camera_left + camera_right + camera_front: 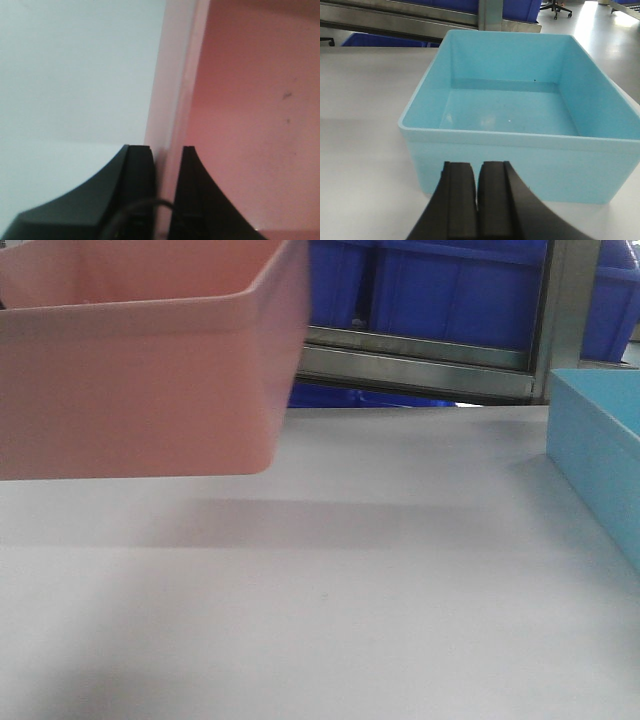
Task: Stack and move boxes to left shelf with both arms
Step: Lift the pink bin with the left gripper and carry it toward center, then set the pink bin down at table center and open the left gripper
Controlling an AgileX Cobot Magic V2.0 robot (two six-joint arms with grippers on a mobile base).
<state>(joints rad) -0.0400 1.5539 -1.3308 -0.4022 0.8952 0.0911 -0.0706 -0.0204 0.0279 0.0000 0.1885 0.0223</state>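
The salmon-pink box, still hanging above the white tabletop, will be released by my left gripper on the bare middle of the white tabletop (311,530), beside the light blue box.
The salmon-pink box (140,370) hangs above the white tabletop at the upper left of the front view, casting a shadow below. My left gripper (167,150) is shut on the pink box's wall (170,85), one finger outside and one inside. The light blue box (520,110) stands empty on the table, just ahead of my right gripper (477,165), which is shut with nothing between its fingers and short of the box's near wall. In the front view only the blue box's left corner (600,460) shows at the right edge. The left shelf is out of view.
Dark-blue crates (450,290) sit behind a steel crossbar (420,365) and upright post (565,310) at the table's far edge. White tabletop (330,620) stretches between the two boxes.
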